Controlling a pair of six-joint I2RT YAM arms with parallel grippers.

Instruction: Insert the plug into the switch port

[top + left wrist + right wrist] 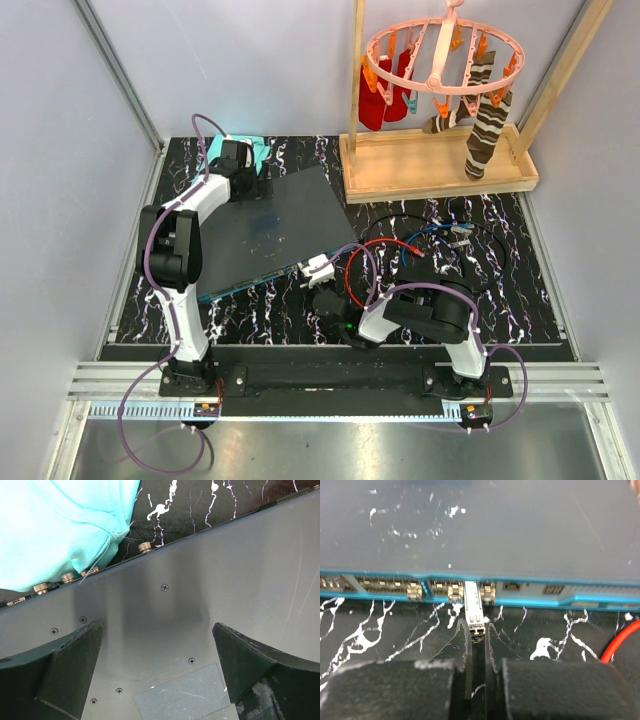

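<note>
The robot's right gripper will release the plug in the socket (pixel 303 265) (pixel 473 592) between the metal connectors on the teal front edge of the switch.
The switch (pixel 270 225) is a flat dark grey box lying slantwise on the black marbled table. Its teal front edge (pixel 570 592) with a row of sockets faces my right arm. The small silver plug (pixel 473 605) stands with its front end in that socket row; how deep it sits I cannot tell. My right gripper (pixel 477 627) is shut on the plug's rear end. In the top view the white piece by the switch's near edge is part of my right arm. My left gripper (pixel 157 635) hangs open over the switch's top (pixel 200 580) near its far edge, holding nothing.
A folded teal cloth (pixel 60 525) lies against the switch's far edge under the left arm. A red cable (pixel 360 270) and blue and black cables (pixel 440 235) loop right of the plug. A wooden tray (pixel 440 165) with a sock hanger stands at the back right.
</note>
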